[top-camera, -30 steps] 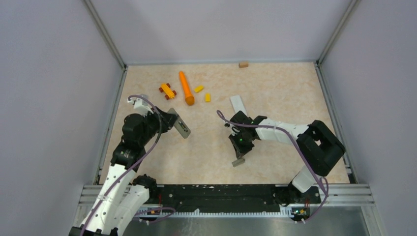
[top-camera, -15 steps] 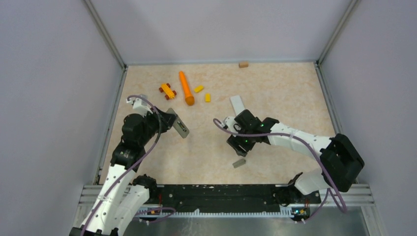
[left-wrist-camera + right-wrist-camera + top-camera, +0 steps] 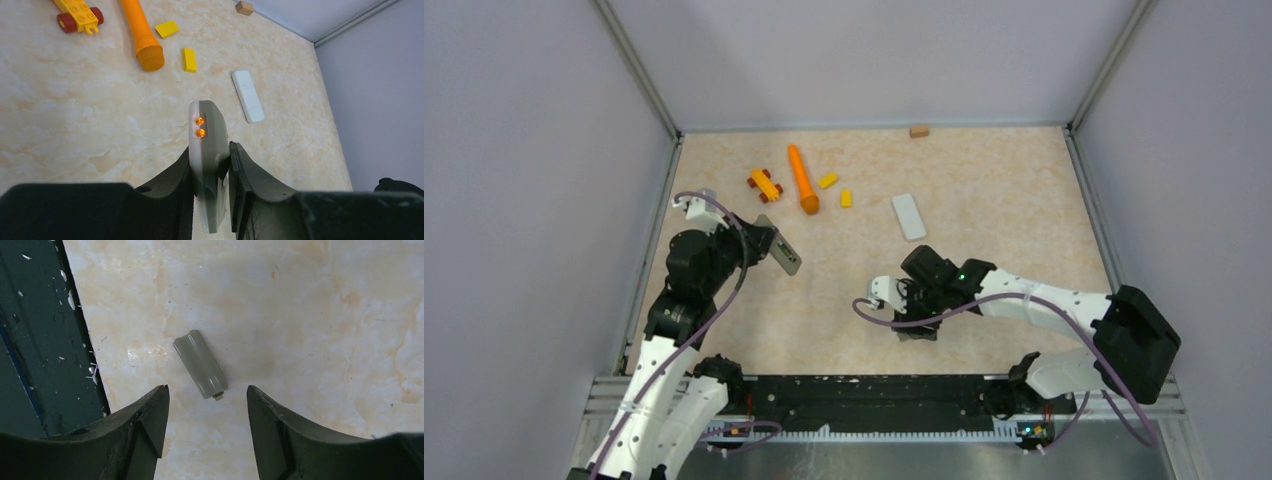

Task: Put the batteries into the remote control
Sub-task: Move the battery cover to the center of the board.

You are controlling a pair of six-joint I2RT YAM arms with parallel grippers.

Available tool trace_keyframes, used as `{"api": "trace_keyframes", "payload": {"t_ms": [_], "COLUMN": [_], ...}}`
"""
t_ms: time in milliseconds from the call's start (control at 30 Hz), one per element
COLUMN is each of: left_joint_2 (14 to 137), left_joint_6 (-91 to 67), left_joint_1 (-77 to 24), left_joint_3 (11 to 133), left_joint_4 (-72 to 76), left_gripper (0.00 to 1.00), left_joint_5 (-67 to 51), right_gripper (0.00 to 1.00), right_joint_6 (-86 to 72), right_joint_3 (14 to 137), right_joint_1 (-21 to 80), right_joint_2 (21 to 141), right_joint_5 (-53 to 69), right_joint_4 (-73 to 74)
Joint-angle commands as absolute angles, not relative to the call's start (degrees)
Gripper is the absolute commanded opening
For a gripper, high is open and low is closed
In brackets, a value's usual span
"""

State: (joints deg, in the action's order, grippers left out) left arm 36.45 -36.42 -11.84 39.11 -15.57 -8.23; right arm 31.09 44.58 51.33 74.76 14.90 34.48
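The grey cover piece lies slanted near the dark front bar; next I shift it away with my right gripper, then pinch it squarely by its tab end (image 3: pixel 215 390).
My left gripper (image 3: pixel 210 150) is shut on a grey remote control (image 3: pixel 209 145), held edge-on above the table, with two orange glints at its far end. From above, the remote (image 3: pixel 784 255) sticks out of the left gripper (image 3: pixel 762 246) toward the right. My right gripper (image 3: pixel 206 390) hangs open over a small smooth grey cover piece (image 3: pixel 200 364) that lies flat on the table between and just beyond the fingers, untouched. In the top view the right gripper (image 3: pixel 912 318) is near the front edge, hiding most of that piece (image 3: pixel 911 334). No batteries show in any view.
A white flat slab (image 3: pixel 909 216) lies mid-table. At the back left are an orange carrot-shaped toy (image 3: pixel 802 180), two yellow blocks (image 3: pixel 828 181), and a yellow-and-red brick car (image 3: pixel 764 184). A tan cube (image 3: pixel 918 131) sits by the back wall. The dark front rail (image 3: pixel 45 340) is close to my right gripper.
My right gripper opened, rose and turned over the grey cover piece on the table, uncovering the rest of the white slab. The left gripper shifted slightly left with the remote.
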Motion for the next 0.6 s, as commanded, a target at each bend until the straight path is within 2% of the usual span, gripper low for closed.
{"api": "trace_keyframes", "payload": {"t_ms": [0,267,567], "left_joint_2": [36.9,37.1,38.3], "left_joint_6": [-36.1,-37.3,-37.5], "left_joint_1": [-11.2,-10.7,-10.2], "left_joint_3": [41.5,40.7,40.7], "left_joint_4": [-12.8,-11.8,-11.0], "left_gripper": [0.00,0.00,0.00], "left_joint_5": [-8.8,-10.0,-11.1], "right_gripper": [0.59,0.57,0.57], "right_joint_6": [34.6,37.6,38.7], "right_joint_3": [44.4,45.8,45.7], "right_joint_1": [53.3,53.8,53.8], "right_joint_2": [76.9,82.5,84.3], "right_joint_5": [14.8,10.0,10.0], "right_joint_4": [31.6,33.4,31.6]}}
